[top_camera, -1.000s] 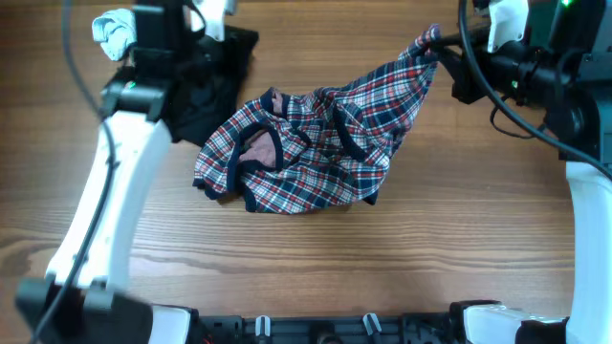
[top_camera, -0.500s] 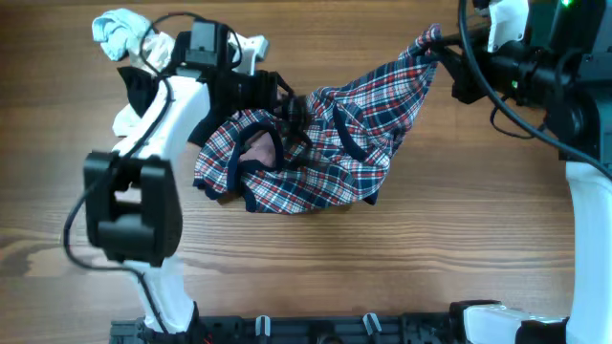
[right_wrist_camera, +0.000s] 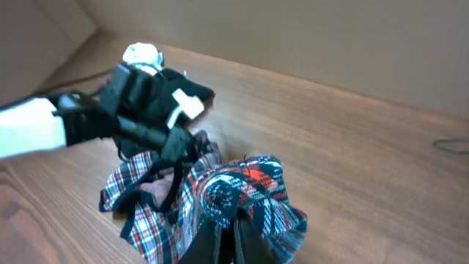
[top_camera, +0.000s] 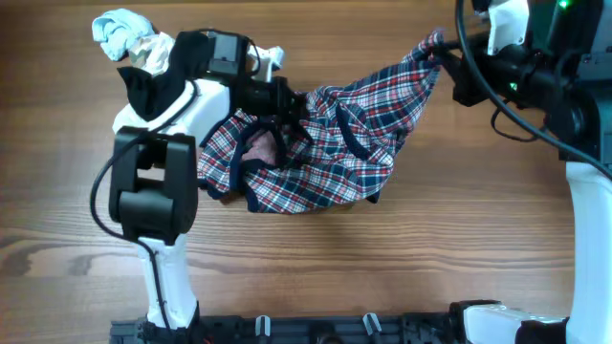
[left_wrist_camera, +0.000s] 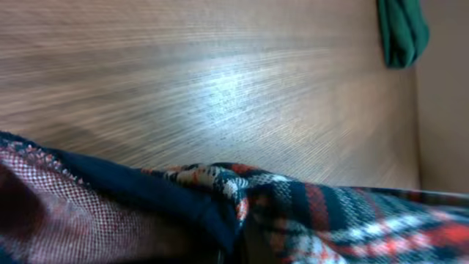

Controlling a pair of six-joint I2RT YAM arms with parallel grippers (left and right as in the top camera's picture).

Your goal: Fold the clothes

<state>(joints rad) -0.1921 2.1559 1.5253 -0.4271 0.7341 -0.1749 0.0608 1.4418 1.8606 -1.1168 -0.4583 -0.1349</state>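
My left gripper will let go of the plaid garment's edge on the table, just nearer me than the pale pinkish inside (top_camera: 271, 196).
The clothes, a red, white and navy plaid garment (top_camera: 335, 162), lie crumpled mid-table, with the pale pinkish inside (top_camera: 260, 145) showing at the left. My left gripper (top_camera: 295, 105) is at the garment's upper left edge, shut on its navy trim. In the left wrist view, plaid cloth (left_wrist_camera: 352, 220) and trim fill the bottom and hide the fingers. My right gripper (top_camera: 438, 50) holds the far right corner lifted off the table. In the right wrist view its fingers (right_wrist_camera: 209, 242) are shut on a fold of the plaid (right_wrist_camera: 242, 183).
A black garment (top_camera: 153, 86) and a small white and pale blue cloth (top_camera: 120, 29) lie at the back left, under my left arm. A green cloth (left_wrist_camera: 401, 29) shows at the table's far edge in the left wrist view. Bare wood surrounds the plaid.
My left arm swung from over the black garment to the plaid's upper left edge, where its gripper opened and then shut. The right gripper kept holding the raised corner.
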